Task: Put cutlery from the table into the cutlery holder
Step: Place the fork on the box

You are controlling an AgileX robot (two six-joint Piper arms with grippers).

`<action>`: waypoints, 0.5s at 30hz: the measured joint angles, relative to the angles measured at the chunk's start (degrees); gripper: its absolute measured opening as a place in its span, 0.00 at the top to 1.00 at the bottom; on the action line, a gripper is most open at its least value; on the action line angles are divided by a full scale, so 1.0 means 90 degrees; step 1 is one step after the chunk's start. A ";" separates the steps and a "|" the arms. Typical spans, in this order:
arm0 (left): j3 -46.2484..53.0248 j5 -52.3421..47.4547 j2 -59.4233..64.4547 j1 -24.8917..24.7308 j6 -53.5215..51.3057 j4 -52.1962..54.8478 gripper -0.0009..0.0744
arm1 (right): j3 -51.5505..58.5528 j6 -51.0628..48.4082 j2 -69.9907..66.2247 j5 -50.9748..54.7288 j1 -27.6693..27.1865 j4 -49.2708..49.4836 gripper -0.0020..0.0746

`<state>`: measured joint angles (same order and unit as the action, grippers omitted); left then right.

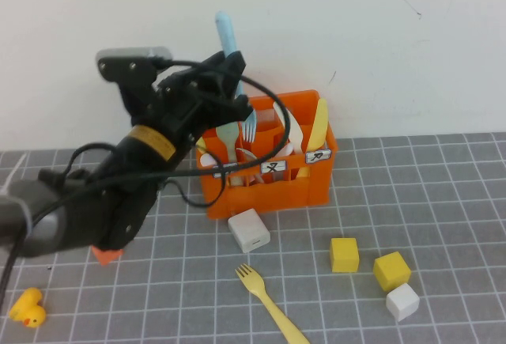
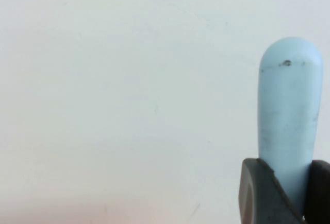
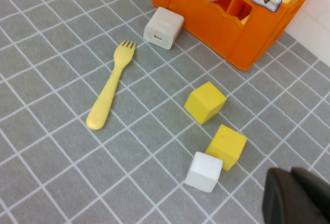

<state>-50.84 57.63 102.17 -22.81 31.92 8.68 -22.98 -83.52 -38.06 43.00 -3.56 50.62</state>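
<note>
Next, I let go of the light blue utensil with my left gripper in the middle compartment of the orange cutlery holder (image 1: 254, 148).
My left gripper (image 1: 230, 77) is shut on the light blue round-ended utensil (image 1: 226, 37) and holds it upright above the left part of the orange cutlery holder (image 1: 273, 192). The left wrist view shows the utensil's rounded end (image 2: 289, 116) between the jaws of that gripper (image 2: 289, 195) against the white wall. The pale yellow fork (image 1: 269, 300) lies on the grey gridded table (image 1: 443, 202) in front of the holder. It also shows in the right wrist view (image 3: 111, 92), with the holder (image 3: 221, 33) beyond it. My right gripper (image 3: 296, 198) is shut and empty, above the table near the cubes.
A white block (image 1: 249, 231) lies just in front of the holder. Two yellow cubes (image 1: 344, 255) (image 1: 391, 270) and a white cube (image 1: 402, 302) sit at the front right. A yellow rubber duck (image 1: 28, 308) is at the front left. The holder holds other cutlery.
</note>
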 joint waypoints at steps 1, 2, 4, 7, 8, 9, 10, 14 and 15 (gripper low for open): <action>-0.0118 -0.0044 0.0076 0.0000 -0.0044 0.0016 0.79 | 0.0000 0.0000 0.0000 0.0000 0.0000 0.0000 0.98; -0.0218 -0.0045 0.0155 0.0000 -0.0112 0.0016 0.79 | 0.0000 0.0000 0.0000 0.0000 0.0000 0.0000 0.98; -0.0385 -0.0032 0.0334 0.0000 -0.0225 0.0056 0.79 | 0.0000 0.0000 0.0000 0.0000 0.0000 0.0000 0.98; -0.0547 0.0215 0.0645 0.0000 -0.0450 0.0086 0.79 | 0.0000 0.0000 0.0000 0.0000 0.0000 0.0000 0.98; -0.0572 0.0364 0.0764 0.0000 -0.0563 0.0086 0.79 | 0.0000 0.0000 0.0000 0.0011 0.0000 0.0000 0.98; -0.0591 0.0525 0.0862 0.0000 -0.0660 0.0086 0.79 | 0.0000 0.0000 0.0000 0.0013 0.0000 0.0000 0.98; -0.0623 0.0647 0.0983 0.0000 -0.0782 0.0086 0.79 | 0.0000 0.0000 0.0000 0.0043 0.0000 0.0000 0.98; -0.0676 0.0781 0.1425 0.0000 -0.1345 0.0075 0.79 | 0.0000 0.0010 0.0000 0.0176 0.0000 0.0000 0.98; -0.0676 0.0781 0.1531 0.0000 -0.1495 0.0075 0.79 | 0.0000 0.0027 0.0000 0.0217 0.0000 0.0000 0.98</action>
<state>-56.93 64.66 115.95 -22.81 18.46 9.36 -22.98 -83.27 -38.06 44.96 -3.56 50.62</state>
